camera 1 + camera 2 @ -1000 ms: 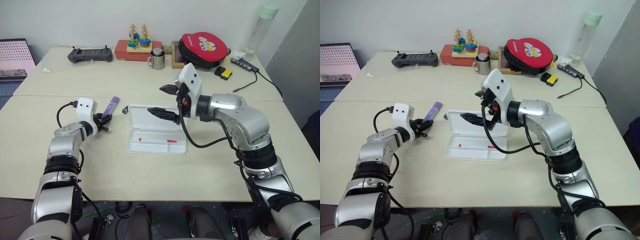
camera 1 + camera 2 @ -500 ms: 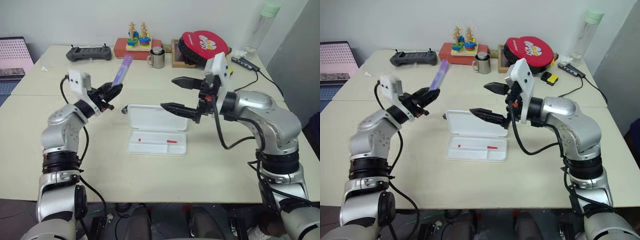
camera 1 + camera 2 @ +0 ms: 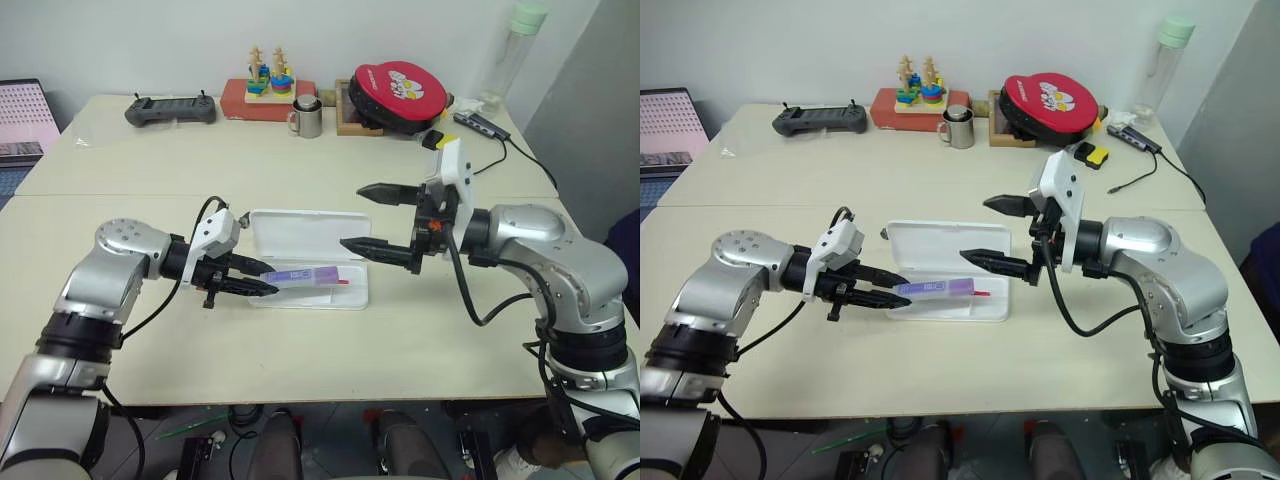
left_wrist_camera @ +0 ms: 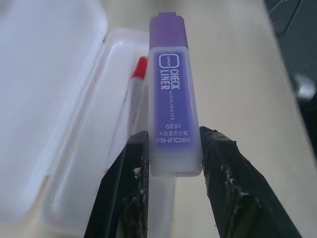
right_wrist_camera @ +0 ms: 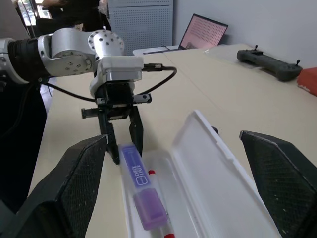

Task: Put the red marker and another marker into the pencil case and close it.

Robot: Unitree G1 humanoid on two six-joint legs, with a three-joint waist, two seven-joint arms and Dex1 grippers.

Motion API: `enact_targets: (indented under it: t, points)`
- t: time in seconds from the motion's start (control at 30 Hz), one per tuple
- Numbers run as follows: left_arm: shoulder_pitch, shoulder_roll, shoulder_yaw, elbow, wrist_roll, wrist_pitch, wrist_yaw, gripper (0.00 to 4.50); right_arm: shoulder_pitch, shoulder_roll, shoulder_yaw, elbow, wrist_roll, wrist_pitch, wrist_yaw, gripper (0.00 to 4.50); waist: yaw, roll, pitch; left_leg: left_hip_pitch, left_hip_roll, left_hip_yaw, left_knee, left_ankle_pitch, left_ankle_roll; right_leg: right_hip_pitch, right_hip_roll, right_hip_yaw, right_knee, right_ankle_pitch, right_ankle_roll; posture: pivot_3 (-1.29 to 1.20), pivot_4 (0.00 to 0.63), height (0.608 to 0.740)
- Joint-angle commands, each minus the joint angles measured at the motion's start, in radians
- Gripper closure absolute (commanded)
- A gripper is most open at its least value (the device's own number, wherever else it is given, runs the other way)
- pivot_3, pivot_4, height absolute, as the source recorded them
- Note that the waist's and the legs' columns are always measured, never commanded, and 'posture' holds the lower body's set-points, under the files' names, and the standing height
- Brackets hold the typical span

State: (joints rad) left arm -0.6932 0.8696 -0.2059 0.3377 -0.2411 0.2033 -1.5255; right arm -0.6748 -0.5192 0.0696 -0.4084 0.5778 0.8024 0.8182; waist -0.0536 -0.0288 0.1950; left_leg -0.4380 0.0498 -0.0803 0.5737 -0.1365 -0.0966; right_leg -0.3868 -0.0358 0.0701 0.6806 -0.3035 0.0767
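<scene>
I should let go of the purple highlighter with my left gripper in the tray (image 3: 296,295) (image 4: 150,166) between the red marker and the front edge of the case.
The pencil case (image 3: 300,228) lies open at the table's middle, lid flat toward the back and shallow tray toward me. The red marker (image 4: 140,69) rests in the tray, its red cap showing. My left gripper (image 3: 268,280) is shut on the other marker, a purple highlighter (image 3: 305,276). It holds the highlighter by its pale end, level over the tray, dark cap pointing right. I cannot tell whether the highlighter touches the tray. My right gripper (image 3: 352,217) hangs open just right of the case, pointing left, with nothing between its fingers.
Along the back edge stand a black controller (image 3: 165,109), a wooden stacking toy on a red box (image 3: 265,85), a metal mug (image 3: 306,119), a red round pouch (image 3: 400,92) and a bottle (image 3: 505,55). A laptop (image 3: 28,120) sits at far left.
My left gripper has carried the highlighter from the left to level over the tray. My right gripper has drawn back to the right of the case.
</scene>
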Motion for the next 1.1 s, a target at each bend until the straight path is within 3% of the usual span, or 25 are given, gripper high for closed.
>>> enact_targets:
  t: [0.03,0.9,0.97,1.1]
  points:
    - [-0.06,-0.033,-0.027,0.084,0.065,-0.091,-0.017,3.3,0.022,-0.01,0.009,-0.057,-0.011,-0.007,-0.032,0.0,0.002,0.0,0.0,0.0,0.0,0.0,0.0,0.0,0.0,0.0,0.0,0.0,0.0,0.0,0.0,0.0,0.15,0.74]
    - [-0.033,-0.056,-0.042,0.121,0.148,-0.134,-0.079,3.3,0.059,-0.003,0.053,-0.089,0.008,0.022,-0.083,0.0,-0.003,0.0,0.0,-0.005,0.0,-0.001,0.001,0.0,0.0,-0.002,0.0,-0.001,0.0,0.002,-0.004,0.0,0.15,0.74]
    - [-0.035,-0.064,-0.03,0.111,0.129,-0.105,-0.078,2.6,0.056,-0.004,0.054,-0.086,0.009,0.02,-0.08,0.0,-0.003,0.0,0.0,-0.005,0.0,-0.001,0.001,0.0,0.0,-0.002,0.0,-0.001,0.001,0.002,-0.004,0.0,0.15,0.74]
    - [-0.023,-0.07,-0.004,0.074,0.101,-0.064,-0.059,1.88,0.05,-0.005,0.055,-0.076,0.005,0.014,-0.073,0.0,-0.003,0.0,0.0,-0.005,0.0,-0.001,0.001,0.0,0.0,-0.002,0.0,-0.002,0.001,0.002,-0.004,0.0,0.15,0.74]
